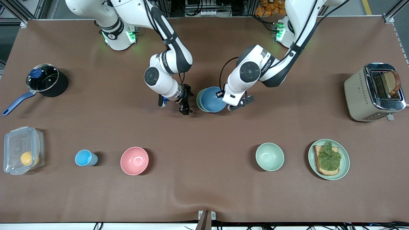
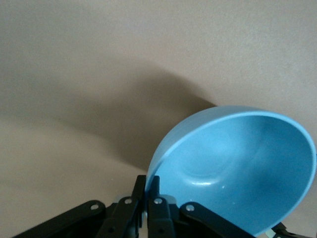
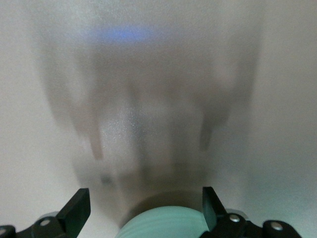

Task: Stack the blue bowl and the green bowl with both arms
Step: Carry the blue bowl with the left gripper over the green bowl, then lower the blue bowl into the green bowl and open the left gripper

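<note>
Next, the left gripper releases the blue bowl inside the pale green bowl (image 1: pixel 207 100) between my arms.
The blue bowl (image 1: pixel 213 99) is held tilted over a pale green bowl (image 1: pixel 198 99) at the middle of the table, between the two arms. My left gripper (image 1: pixel 222 95) is shut on the blue bowl's rim at the side toward the left arm's end; the left wrist view shows the jaws (image 2: pixel 147 186) pinching the rim of the blue bowl (image 2: pixel 237 168). My right gripper (image 1: pixel 184 108) is open and empty, low beside the green bowl toward the right arm's end. The right wrist view shows its open gripper (image 3: pixel 144 197) with the green bowl's outer wall (image 3: pixel 163 224) between them.
A second look-alike green bowl (image 1: pixel 269 156) stands nearer the camera, beside a green plate with toast (image 1: pixel 344 166). A pink bowl (image 1: pixel 134 160), light-blue cup (image 1: pixel 85 157) and plastic box (image 1: pixel 22 150) line the near row. A pot (image 1: pixel 47 80) and toaster (image 1: pixel 367 92) stand at the ends.
</note>
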